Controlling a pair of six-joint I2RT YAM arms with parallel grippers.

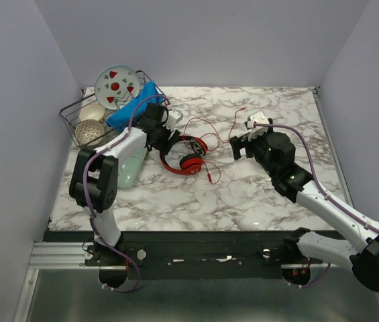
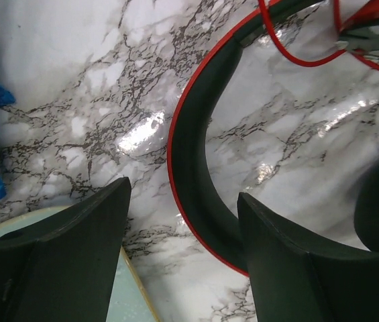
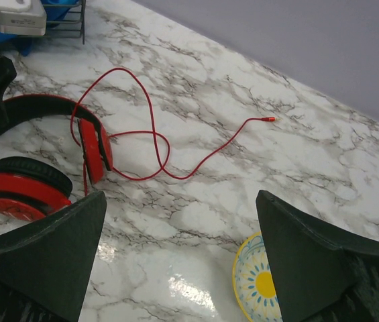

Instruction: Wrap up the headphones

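The robot's right gripper should next close on the red cable's bend (image 1: 225, 141) (image 3: 181, 178), between the plug and the loop next to the headphones.
The red headphones (image 1: 190, 163) lie on the marble table left of centre. Their thin red cable (image 1: 206, 126) loops toward the back and ends in a plug (image 1: 243, 109). My left gripper (image 1: 171, 143) is down at the headband. In the left wrist view the black-lined headband (image 2: 189, 168) curves between the jaws of the left gripper (image 2: 184, 190), close to the right finger (image 2: 296, 261) and with a gap to the left one. My right gripper (image 3: 181, 194) hangs open over bare marble, with the headphones (image 3: 31, 191) to its left and the cable (image 3: 150, 134) beyond.
A wire dish rack (image 1: 75, 117) at the back left holds a strawberry plate (image 1: 115, 86), bowls and a blue cloth (image 1: 135, 107). A pale green board (image 1: 130, 171) lies beside the left arm. A yellow-patterned bowl (image 3: 259, 282) sits under my right gripper's right finger.
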